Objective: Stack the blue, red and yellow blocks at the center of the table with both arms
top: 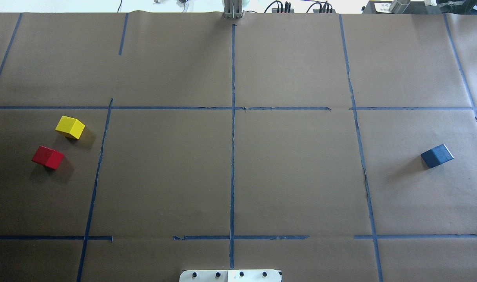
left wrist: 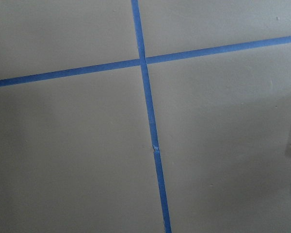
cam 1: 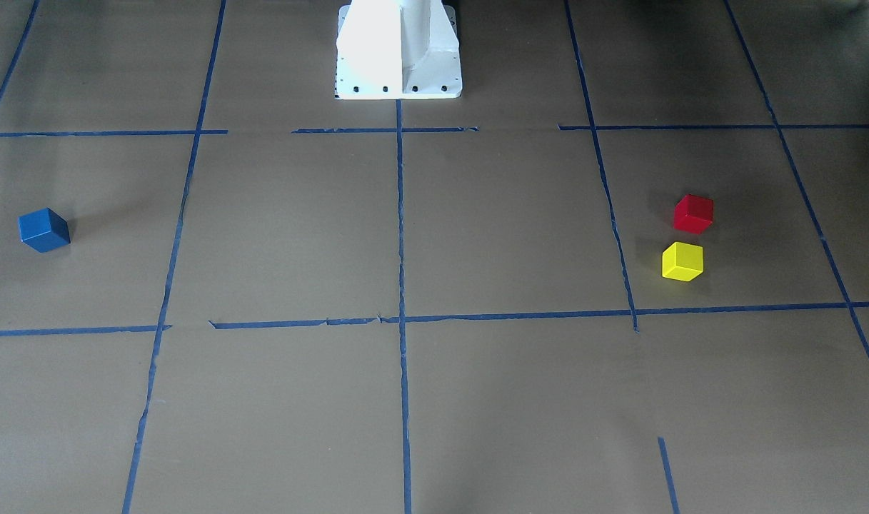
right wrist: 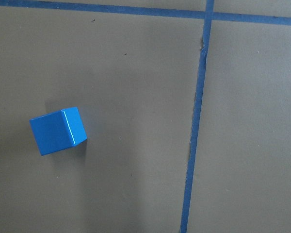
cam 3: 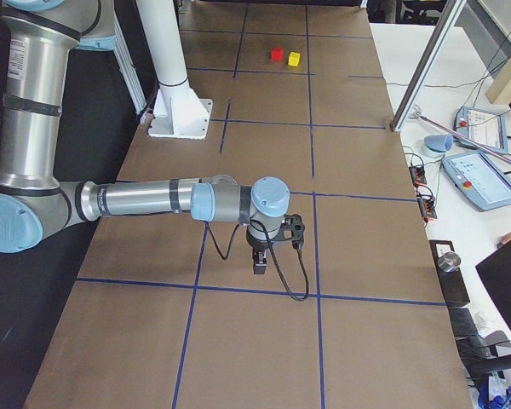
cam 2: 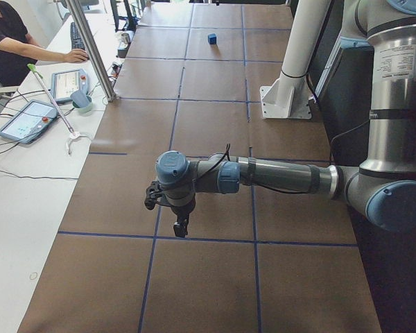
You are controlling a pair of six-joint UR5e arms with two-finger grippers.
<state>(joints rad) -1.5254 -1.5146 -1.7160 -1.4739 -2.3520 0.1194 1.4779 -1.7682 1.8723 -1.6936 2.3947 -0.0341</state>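
I need to close my right gripper on the opposite sides of the blue block (cam 1: 44, 230) (right wrist: 58, 131), which sits by itself, apart from the red and yellow blocks.
The blue block (top: 437, 155) lies on the table's right side; it also shows in the front view (cam 1: 44, 229) and in the right wrist view (right wrist: 57, 131). The red block (top: 48, 157) and the yellow block (top: 70, 127) lie close together on the left side, apart from each other. My left gripper (cam 2: 180, 227) shows only in the exterior left view and my right gripper (cam 3: 261, 264) only in the exterior right view, both pointing down above the table. I cannot tell whether either is open or shut. The left wrist view shows only tape lines.
Brown paper with a grid of blue tape (top: 233, 156) covers the table. The robot's white base (cam 1: 398, 50) stands at the table's near edge. An operator (cam 2: 14, 41) sits at a side desk with tablets (cam 2: 28, 119).
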